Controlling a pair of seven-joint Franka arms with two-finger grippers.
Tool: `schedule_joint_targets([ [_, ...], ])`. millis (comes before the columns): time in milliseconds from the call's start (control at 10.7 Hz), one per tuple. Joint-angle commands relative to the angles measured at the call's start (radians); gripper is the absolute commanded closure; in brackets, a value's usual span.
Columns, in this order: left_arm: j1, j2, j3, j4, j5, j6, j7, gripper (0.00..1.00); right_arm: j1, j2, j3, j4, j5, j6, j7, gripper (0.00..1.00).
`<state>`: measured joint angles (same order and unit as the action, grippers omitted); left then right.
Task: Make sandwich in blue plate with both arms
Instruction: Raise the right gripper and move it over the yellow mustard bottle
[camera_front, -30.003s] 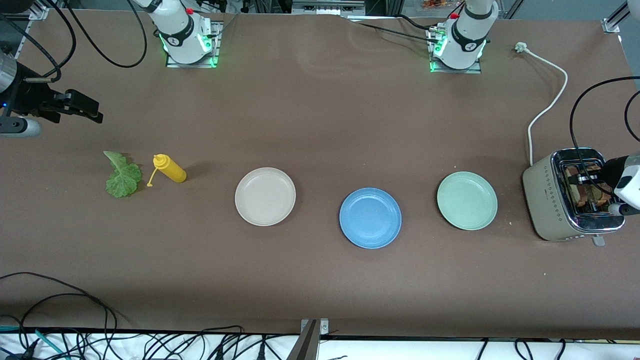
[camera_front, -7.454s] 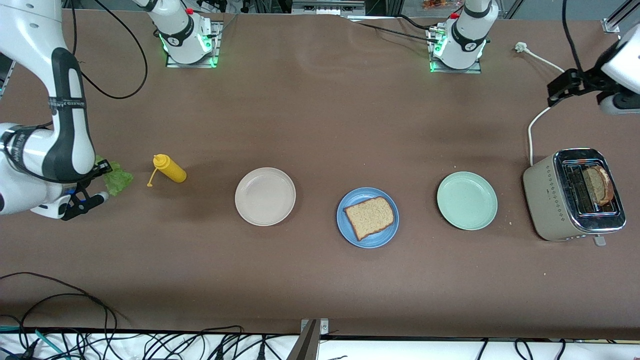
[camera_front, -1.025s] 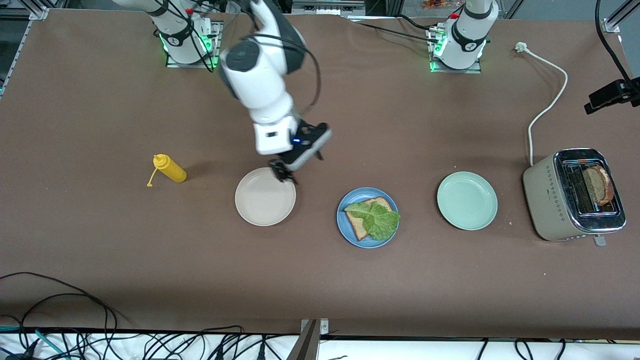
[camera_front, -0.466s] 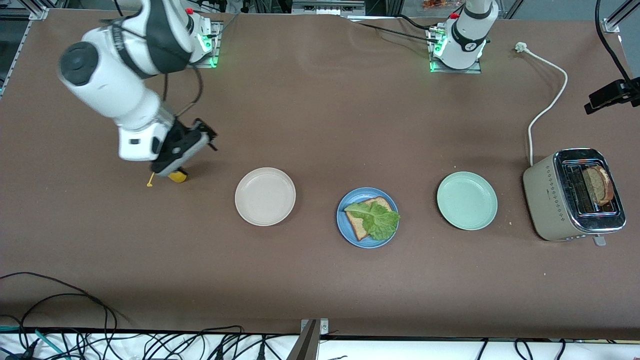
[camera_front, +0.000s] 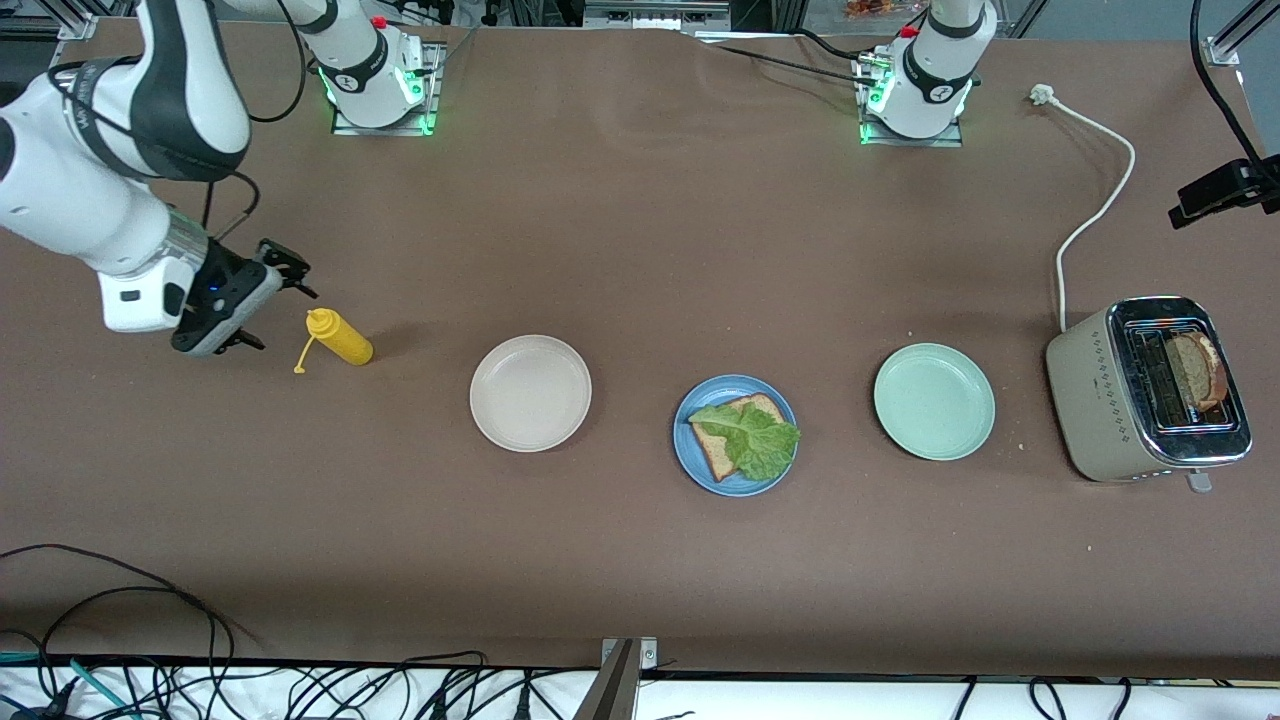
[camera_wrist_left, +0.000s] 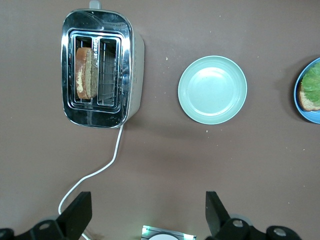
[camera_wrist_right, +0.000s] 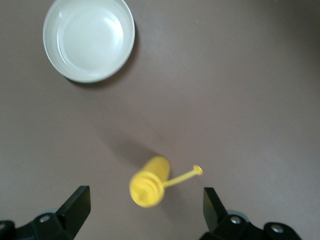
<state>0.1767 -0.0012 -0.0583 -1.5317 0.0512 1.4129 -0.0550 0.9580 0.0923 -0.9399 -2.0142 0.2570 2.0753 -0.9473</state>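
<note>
The robot's right gripper should next move to the standing yellow bottle and close around the bottle's body (camera_front: 342, 337) (camera_wrist_right: 158, 169), just below its cap.
The blue plate (camera_front: 735, 488) holds one brown bread slice (camera_front: 717, 460) with a ruffled lettuce leaf (camera_front: 757, 441) lying on it. The plate's edge (camera_wrist_left: 315, 117), bread (camera_wrist_left: 306, 101) and lettuce (camera_wrist_left: 313, 80) also show in the left wrist view. A second bread slice (camera_front: 1196, 370) (camera_wrist_left: 84, 73) stands in the toaster (camera_front: 1095, 400) (camera_wrist_left: 132, 65). My right gripper (camera_front: 274, 311) (camera_wrist_right: 144, 211) hangs open and empty over the table beside the yellow bottle (camera_front: 341, 337) (camera_wrist_right: 148, 187). My left gripper (camera_front: 1195, 205) (camera_wrist_left: 148, 216) waits open and empty, high over the table near the toaster's cord.
A beige-white plate (camera_front: 530, 393) (camera_wrist_right: 89, 40) and a pale mint-green plate (camera_front: 934, 401) (camera_wrist_left: 212, 90) flank the blue plate. The toaster's white cord (camera_front: 1095, 215) (camera_wrist_left: 100, 172) runs toward the left arm's base. Cables lie along the table edge nearest the front camera.
My right arm has swung from over the beige-white plate toward its own end of the table, stopping beside the yellow bottle. The left arm has moved up and away from the toaster and is now still.
</note>
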Motion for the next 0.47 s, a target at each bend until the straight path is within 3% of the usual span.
schedule_joint_targets([
  [0, 0.004, 0.009, 0.000, 0.024, -0.022, -0.011, 0.004, 0.00, 0.018, -0.052, -0.083, -0.144, 0.013, 0.148, -0.221, 0.00],
  [93, 0.004, 0.009, 0.000, 0.024, -0.022, -0.011, 0.004, 0.00, 0.016, -0.068, -0.098, -0.184, 0.040, 0.192, -0.281, 0.00],
  [373, 0.004, 0.009, 0.000, 0.024, -0.022, -0.011, 0.006, 0.00, -0.013, -0.042, -0.163, -0.225, 0.241, 0.195, -0.573, 0.00],
])
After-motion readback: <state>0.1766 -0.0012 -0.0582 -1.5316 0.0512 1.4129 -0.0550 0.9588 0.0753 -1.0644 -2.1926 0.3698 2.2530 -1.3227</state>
